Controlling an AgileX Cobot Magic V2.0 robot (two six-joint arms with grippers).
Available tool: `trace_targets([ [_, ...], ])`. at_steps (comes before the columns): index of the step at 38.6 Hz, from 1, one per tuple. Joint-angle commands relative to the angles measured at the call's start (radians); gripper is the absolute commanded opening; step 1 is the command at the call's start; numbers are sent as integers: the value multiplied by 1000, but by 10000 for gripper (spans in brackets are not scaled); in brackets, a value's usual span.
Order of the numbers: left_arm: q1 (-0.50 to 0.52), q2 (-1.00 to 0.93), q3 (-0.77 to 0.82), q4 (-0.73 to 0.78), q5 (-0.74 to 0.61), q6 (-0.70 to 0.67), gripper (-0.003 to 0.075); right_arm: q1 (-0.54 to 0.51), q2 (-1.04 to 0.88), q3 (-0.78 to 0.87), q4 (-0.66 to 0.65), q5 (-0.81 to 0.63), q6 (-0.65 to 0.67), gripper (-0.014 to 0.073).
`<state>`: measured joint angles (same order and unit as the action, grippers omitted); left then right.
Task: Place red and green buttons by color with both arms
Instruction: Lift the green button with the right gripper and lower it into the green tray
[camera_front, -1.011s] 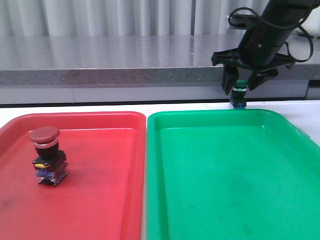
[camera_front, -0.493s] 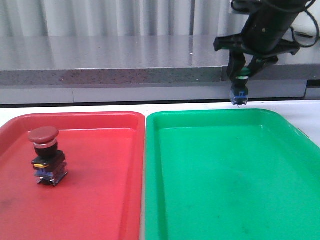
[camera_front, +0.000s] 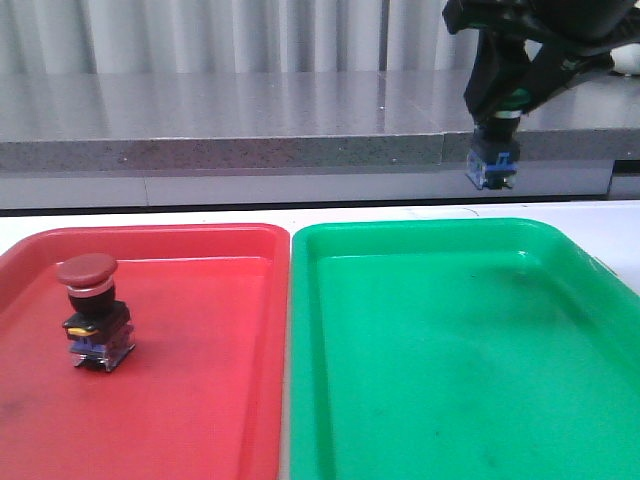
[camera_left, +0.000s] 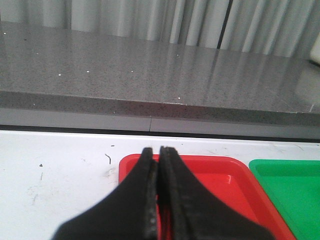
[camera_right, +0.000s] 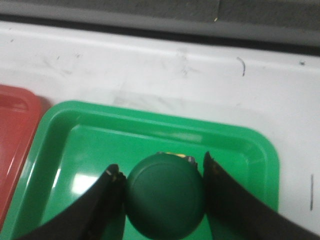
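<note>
My right gripper will set the green button down upright midway (camera_front: 476, 350) between the sides of the green tray.
The red button (camera_front: 92, 312), dark red cap on a black and blue body, stands upright in the left part of the red tray (camera_front: 200, 400). My right gripper (camera_front: 505, 105) is shut on the green button (camera_front: 492, 160) and holds it in the air above the far edge of the green tray (camera_front: 450, 350). In the right wrist view the green cap (camera_right: 165, 195) sits between the two fingers, over the green tray (camera_right: 75, 145). My left gripper (camera_left: 157, 152) is shut and empty, well short of the far corner of the red tray (camera_left: 210, 175), on the near side. It is out of the front view.
A grey stone ledge (camera_front: 220, 120) runs along the back of the white table (camera_front: 150, 215). The two trays lie side by side, almost touching. Bare white table lies beyond the trays (camera_right: 150, 80) and to the left of the red tray (camera_left: 55, 185).
My right gripper has risen with the green button, lifting it off the table behind the green tray and shifting slightly right. The red button has not moved.
</note>
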<state>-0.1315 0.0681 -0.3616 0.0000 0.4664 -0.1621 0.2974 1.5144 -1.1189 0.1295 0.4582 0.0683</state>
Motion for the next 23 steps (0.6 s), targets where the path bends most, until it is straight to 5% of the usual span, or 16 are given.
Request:
trace_targets([
  [1, 4, 12, -24, -7, -81, -4, -20, 45, -103, 103, 52, -146, 1, 265],
  [11, 4, 12, -24, -7, -81, -4, -20, 149, -97, 324, 67, -263, 1, 265],
  [23, 4, 12, -24, -7, -81, -4, -20, 153, -67, 363, 53, -349, 0, 267],
])
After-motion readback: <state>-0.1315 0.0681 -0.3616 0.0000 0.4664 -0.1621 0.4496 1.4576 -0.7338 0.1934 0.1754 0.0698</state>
